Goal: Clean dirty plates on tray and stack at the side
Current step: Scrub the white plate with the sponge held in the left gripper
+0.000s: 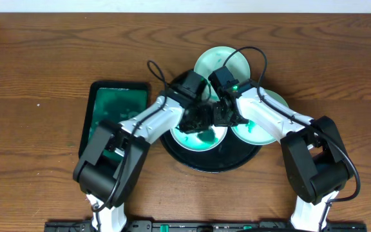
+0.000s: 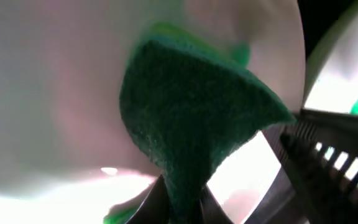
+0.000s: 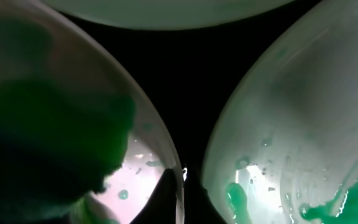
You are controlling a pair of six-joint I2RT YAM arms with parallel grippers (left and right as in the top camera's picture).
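The sponge, now pressed on the front middle plate, will be released by my left gripper in the green liquid (image 1: pixel 117 129), just in front of the middle of the rectangular tray.
Three small pale plates with green smears lie on the round black tray (image 1: pixel 216 164): one at the back (image 1: pixel 219 60), one at the right (image 1: pixel 267 103), one at the front middle (image 1: pixel 206 140). My left gripper (image 1: pixel 194 121) is shut on a dark green sponge (image 2: pixel 191 118) pressed on the front middle plate (image 2: pixel 48 93); its fingers (image 2: pixel 182 208) pinch the sponge's middle. My right gripper (image 1: pixel 223 116) is shut on that plate's right rim (image 3: pixel 157 134), one finger on each side (image 3: pixel 180 190). The right plate (image 3: pixel 303 118) and the back plate (image 3: pixel 166 9) lie beside it on the tray (image 3: pixel 185 74).
A rectangular black-rimmed tray with green liquid (image 1: pixel 118 106) stands left of the round tray. Both arms cross over the round tray's middle. The right gripper's black finger (image 2: pixel 331 162) shows close to the sponge in the left wrist view. Wooden table (image 1: pixel 44 58) all around.
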